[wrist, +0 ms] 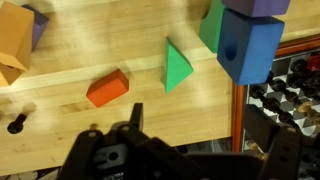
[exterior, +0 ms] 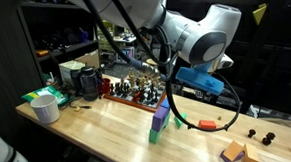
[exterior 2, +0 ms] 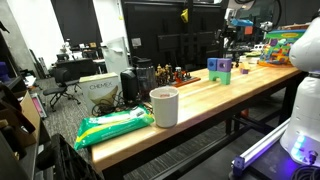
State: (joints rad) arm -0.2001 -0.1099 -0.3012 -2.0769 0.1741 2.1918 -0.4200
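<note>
I need to next move my gripper to the sides of the orange block (exterior: 233, 151) (wrist: 16, 36) over the small purple piece at the table's end and close it there.
My gripper (wrist: 205, 140) hangs open above the wooden table (wrist: 120, 60) with nothing between its fingers (wrist: 135, 115). Beyond it in the wrist view stands a blue block with a hole (wrist: 248, 50), with a purple block (wrist: 255, 8) next to it and a green block (wrist: 210, 25) under them. A green triangular piece (wrist: 178, 68) and a red block (wrist: 107, 88) lie on the wood nearer the gripper. In an exterior view the gripper (exterior: 193, 94) hovers between the block stack (exterior: 162, 117) and the red block (exterior: 209, 124). The stack (exterior 2: 220, 70) also shows far down the table.
Orange blocks (exterior: 237, 153) and small black pieces (exterior: 261, 137) lie near the table's end. A red-framed chess board (exterior: 135, 93) sits at the back edge. A white cup (exterior: 46, 108), a green packet (exterior 2: 115, 125) and a black container (exterior: 87, 81) stand at the other end.
</note>
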